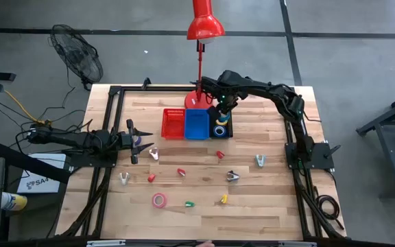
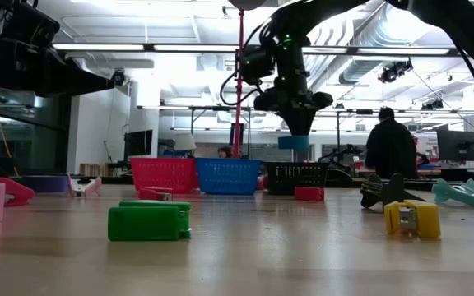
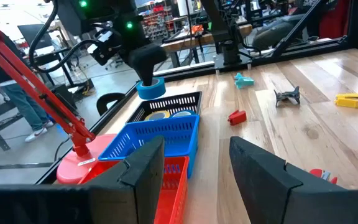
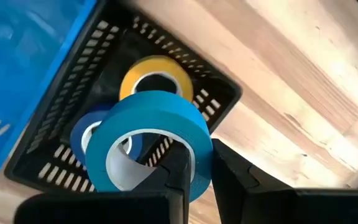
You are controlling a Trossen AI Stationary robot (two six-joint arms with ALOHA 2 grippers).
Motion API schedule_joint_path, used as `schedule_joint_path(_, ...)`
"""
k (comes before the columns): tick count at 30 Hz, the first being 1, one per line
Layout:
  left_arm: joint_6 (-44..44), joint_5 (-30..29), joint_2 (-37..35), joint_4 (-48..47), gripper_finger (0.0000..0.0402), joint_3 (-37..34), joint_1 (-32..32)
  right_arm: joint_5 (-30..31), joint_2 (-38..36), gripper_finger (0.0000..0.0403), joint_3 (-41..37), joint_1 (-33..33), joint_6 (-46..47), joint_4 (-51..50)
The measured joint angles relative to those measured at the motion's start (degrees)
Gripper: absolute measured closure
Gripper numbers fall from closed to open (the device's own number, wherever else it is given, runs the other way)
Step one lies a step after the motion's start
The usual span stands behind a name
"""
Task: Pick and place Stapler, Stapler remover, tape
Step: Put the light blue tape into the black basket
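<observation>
I should let go of the blue tape roll with my right gripper in the black bin (image 1: 221,123) (image 4: 151,111), against the yellow roll.
My right gripper (image 4: 201,174) is shut on a blue tape roll (image 4: 148,134) and hangs over the black bin (image 1: 220,127), which has a yellow roll (image 4: 156,78) and another blue roll (image 4: 89,134) lying in it. In the low view the held roll (image 2: 293,142) is a little above the bin's rim (image 2: 296,174). A pink-red tape roll (image 1: 158,200) lies flat near the table's near edge. Small staplers, such as the green one (image 2: 149,220) and the yellow one (image 2: 411,218), and claw-shaped staple removers (image 1: 260,160) lie scattered on the table. My left gripper (image 1: 137,140) waits open at the table's left side. My right gripper pinches the blue roll's wall (image 4: 194,155), with one finger (image 4: 178,171) inside the open centre and the other outside. The fingers come from above, pointing down. The roll hangs below them level, lifted clear above the black bin.
A red bin (image 1: 173,123) and a blue bin (image 1: 197,123) stand left of the black one. A red lamp (image 1: 204,27) rises from its base (image 1: 196,101) behind the bins. A person (image 2: 389,148) stands in the room beyond the table.
</observation>
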Motion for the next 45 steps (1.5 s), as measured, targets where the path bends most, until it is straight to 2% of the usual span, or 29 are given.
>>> schedule_joint_path(11,0.0,0.0,0.0,0.0,0.0222,0.0,0.0,-1.4,0.7,0.0364,-0.3,-1.1,3.2,1.3)
schedule_joint_path(20,0.0,0.0,0.0,0.0,0.0222,0.0,0.0,-4.7,0.7,0.036,-6.5,-1.0,5.3,7.2)
schedule_joint_path(28,0.0,0.0,0.0,0.0,0.0222,0.0,0.0,-2.6,0.7,0.0368,-7.5,-1.2,3.3,8.4)
schedule_joint_path(35,0.0,0.0,0.0,0.0,0.0222,0.0,0.0,-1.3,0.7,0.0354,-7.5,-1.4,1.1,9.0)
schedule_joint_path(45,0.0,0.0,0.0,0.0,0.0222,0.0,0.0,0.0,0.7,0.0359,-7.5,-1.9,-0.9,10.1)
